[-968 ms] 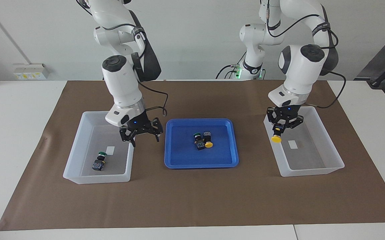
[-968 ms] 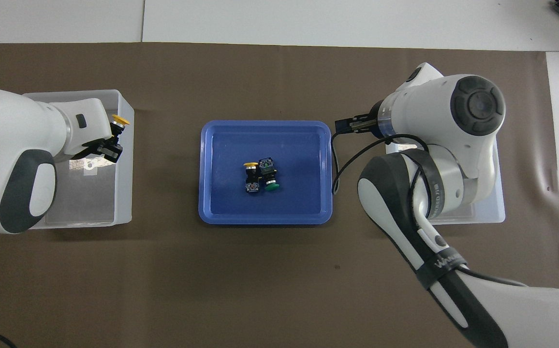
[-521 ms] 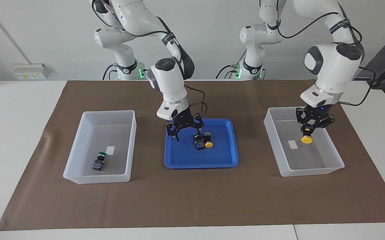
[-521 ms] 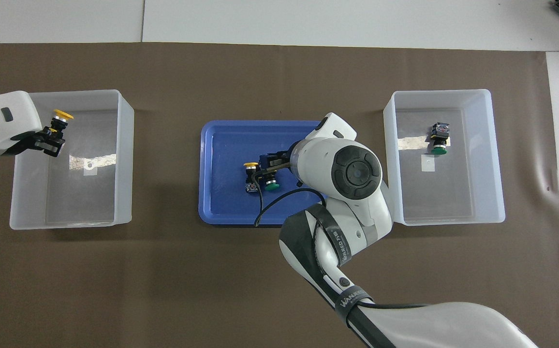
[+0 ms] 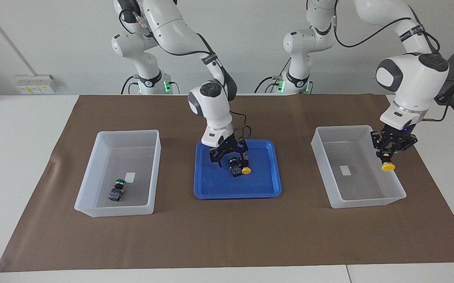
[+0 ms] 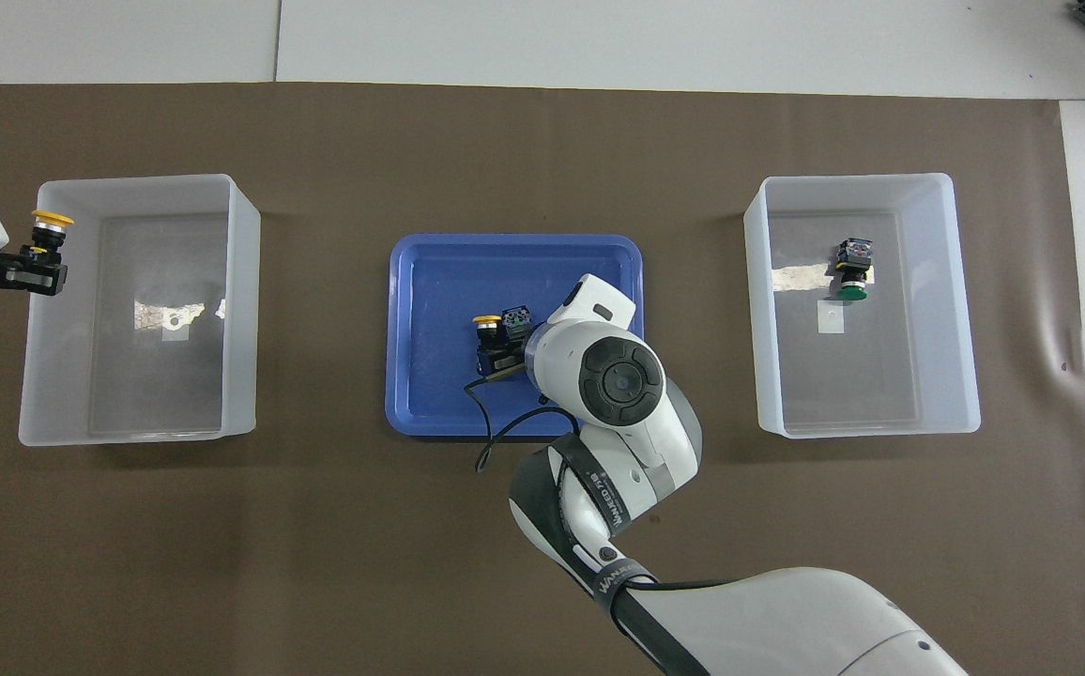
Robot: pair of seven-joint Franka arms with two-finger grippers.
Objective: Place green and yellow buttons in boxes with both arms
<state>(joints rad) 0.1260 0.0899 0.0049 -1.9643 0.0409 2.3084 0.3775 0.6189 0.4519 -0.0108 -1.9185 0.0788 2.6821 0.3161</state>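
The yellow button rests against the green button, so the robot's right gripper should open, push the yellow button aside, and close on the green button alone (image 5: 235,169).
My right gripper (image 5: 229,157) is open and low in the blue tray (image 5: 211,184), its fingers astride a green button (image 5: 233,160). A yellow button (image 5: 246,170) lies against that one; it also shows in the overhead view (image 6: 485,322). In the overhead view the right wrist hides the gripper and the green cap. My left gripper (image 5: 387,156) is shut on a second yellow button (image 5: 387,166), held over the outer wall of the box (image 5: 321,157) at the left arm's end. Another green button (image 5: 117,190) lies in the box (image 5: 89,177) at the right arm's end.
A brown mat (image 5: 227,236) covers the table under the tray and both boxes. Each box has a small white label (image 5: 344,170) on its floor. The right arm's cable hangs over the tray's edge nearer the robots (image 6: 477,451).
My right gripper swung from its box to the blue tray and came down over the green button. My left gripper carried the yellow button across its box to the outer wall.
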